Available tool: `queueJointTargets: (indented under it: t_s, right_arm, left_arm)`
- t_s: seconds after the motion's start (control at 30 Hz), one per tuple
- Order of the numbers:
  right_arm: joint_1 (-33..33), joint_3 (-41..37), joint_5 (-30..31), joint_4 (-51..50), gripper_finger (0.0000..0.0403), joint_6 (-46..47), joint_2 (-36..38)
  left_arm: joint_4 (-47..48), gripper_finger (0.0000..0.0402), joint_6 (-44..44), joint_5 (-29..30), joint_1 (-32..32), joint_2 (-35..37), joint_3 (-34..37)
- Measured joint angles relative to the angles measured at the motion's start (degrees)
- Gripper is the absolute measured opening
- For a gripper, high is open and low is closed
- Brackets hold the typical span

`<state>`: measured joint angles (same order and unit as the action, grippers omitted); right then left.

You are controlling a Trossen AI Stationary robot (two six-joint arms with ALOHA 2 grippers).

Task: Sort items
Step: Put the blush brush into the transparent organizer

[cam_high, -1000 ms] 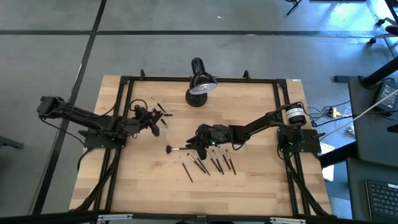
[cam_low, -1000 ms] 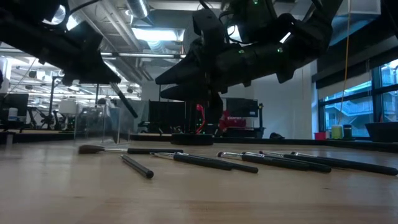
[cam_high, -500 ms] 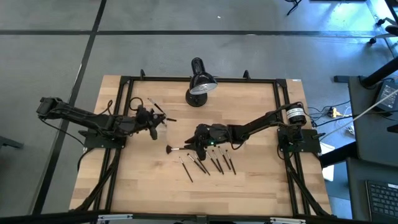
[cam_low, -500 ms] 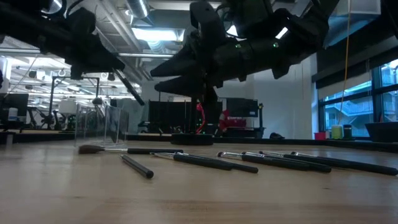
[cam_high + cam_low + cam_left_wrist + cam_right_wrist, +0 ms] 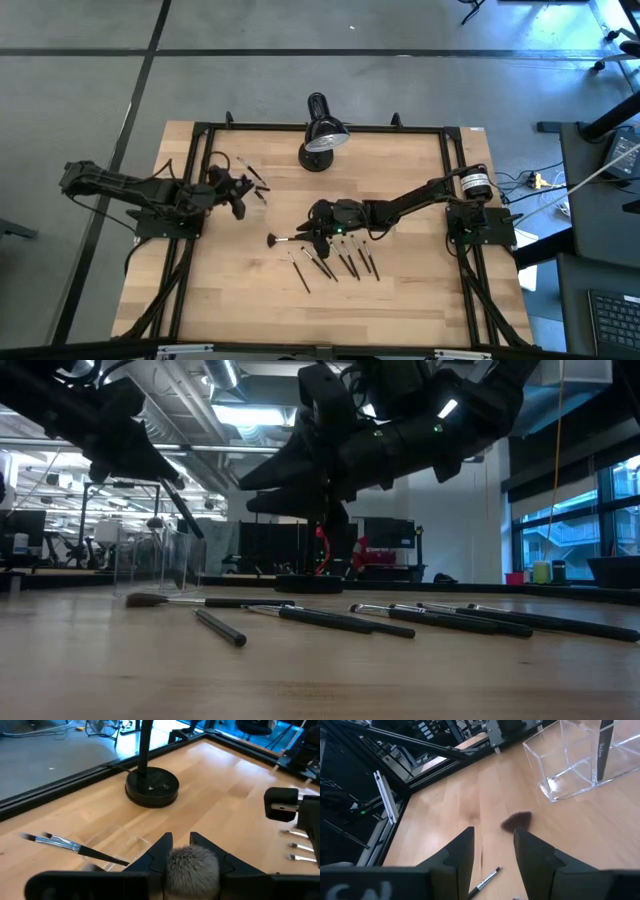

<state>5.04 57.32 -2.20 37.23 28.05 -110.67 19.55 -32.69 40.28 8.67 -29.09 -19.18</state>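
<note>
My left gripper should release the fluffy-headed brush, now raised beside the organizer, inside the clear organizer (image 5: pixel 251 187) (image 5: pixel 120 854), among the brushes that lean there.
Several dark-handled makeup brushes (image 5: pixel 340 263) lie flat in a row on the wooden table (image 5: pixel 430 618). One with a brownish head (image 5: pixel 275 239) lies apart, to the row's left (image 5: pixel 517 821). My right gripper (image 5: pixel 312 225) hovers open above that brush's handle (image 5: pixel 492 850). A clear cup (image 5: pixel 165 560) stands on the table with brushes leaning in it (image 5: pixel 600 750). My left gripper (image 5: pixel 238 190) is raised beside the cup, shut on a fluffy-headed brush (image 5: pixel 183 515). My left gripper pinches the brush between its two fingers (image 5: pixel 162 847) just below the fluffy grey head (image 5: pixel 192 862), coming from above and slanting. The dark handle (image 5: pixel 185 518) hangs tilted below the fingers, lifted clear of the table, near the cup.
A black desk lamp (image 5: pixel 320 135) stands at the table's far middle, its round base (image 5: pixel 151 785) beyond the cup. A black metal frame (image 5: pixel 200 128) runs along the table's edges. Bare wood shows along the near edge (image 5: pixel 330 320).
My left gripper, still holding its brush, has drawn back a little toward the table's left edge and the brush handle has swung with it. My right gripper has edged slightly leftward over the brown-headed brush.
</note>
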Motion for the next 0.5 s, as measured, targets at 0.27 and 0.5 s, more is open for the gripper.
queueJointTargets:
  t_s: [0.27, 0.5]
  right_arm:
    - [0.0, 0.0, 0.0, 0.0, 0.0138, 0.0, 0.0]
    - [0.0, 0.0, -0.3, 0.0, 0.0138, 0.0, 0.0]
  left_arm:
    - [0.4, 0.0058, 2.8, -2.4, -1.3, 0.9, -2.2]
    - [11.1, 0.0058, -1.4, -6.5, -1.3, 1.1, -5.6]
